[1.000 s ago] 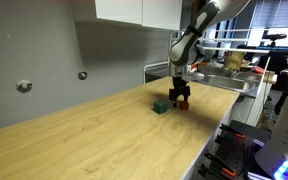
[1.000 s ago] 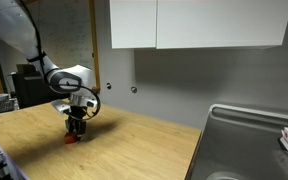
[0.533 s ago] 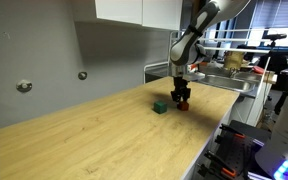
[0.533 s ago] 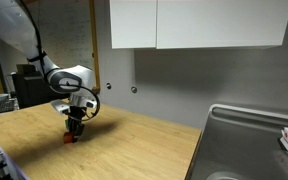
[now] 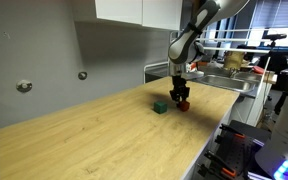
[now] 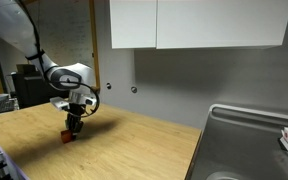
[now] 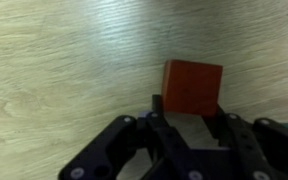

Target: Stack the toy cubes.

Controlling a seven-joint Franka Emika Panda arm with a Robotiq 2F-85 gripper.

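My gripper is holding the red cube, now resting against the wooden tabletop, and I will release it on top of the dark green cube (image 5: 160, 98).
The red toy cube (image 7: 192, 88) is near the middle of the wrist view, against the wooden tabletop, with my gripper (image 7: 189, 120) shut on it from both sides. In both exterior views the gripper (image 5: 182, 97) (image 6: 74, 127) points straight down at the table with the red cube (image 5: 183, 104) (image 6: 70, 137) between its fingertips. The dark green cube (image 5: 160, 106) sits on the wood just beside it, a short gap away. That green cube is just visible at the right edge of the wrist view.
A metal sink (image 6: 246, 140) (image 5: 230, 80) adjoins the table's end, with clutter beyond it. The table's front edge (image 5: 209, 140) runs close to the cubes. Wall cabinets (image 6: 194, 22) hang above.
The jaws have closed from wide open onto the red cube. The arm has stayed over the same spot and the green cube has not moved.
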